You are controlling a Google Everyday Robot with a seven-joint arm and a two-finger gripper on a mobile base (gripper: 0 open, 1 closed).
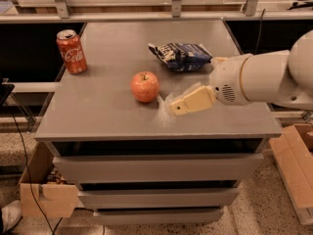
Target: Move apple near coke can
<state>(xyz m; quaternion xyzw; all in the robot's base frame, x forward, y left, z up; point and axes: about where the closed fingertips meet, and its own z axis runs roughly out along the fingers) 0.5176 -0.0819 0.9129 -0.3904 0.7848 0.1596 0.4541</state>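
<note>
Next, I should close on the lower half [147, 93] of the red-orange apple, to carry it to the coke can.
The red-orange apple [145, 86] stands near the middle of the grey cabinet top [102, 116]. The red coke can [71, 51] stands upright at the far left of the top, well apart from the apple. My gripper [177, 106] comes in from the right on a white arm [264, 77]. Its cream tip hangs just right of the apple, a short gap away, low over the top, and holds nothing.
A dark blue and white snack bag [181, 56] lies behind the gripper, right of centre. Metal shelf rails [171, 13] run along the back. Drawers are below the top. Cardboard boxes stand on the floor at left [46, 197] and right [296, 165].
</note>
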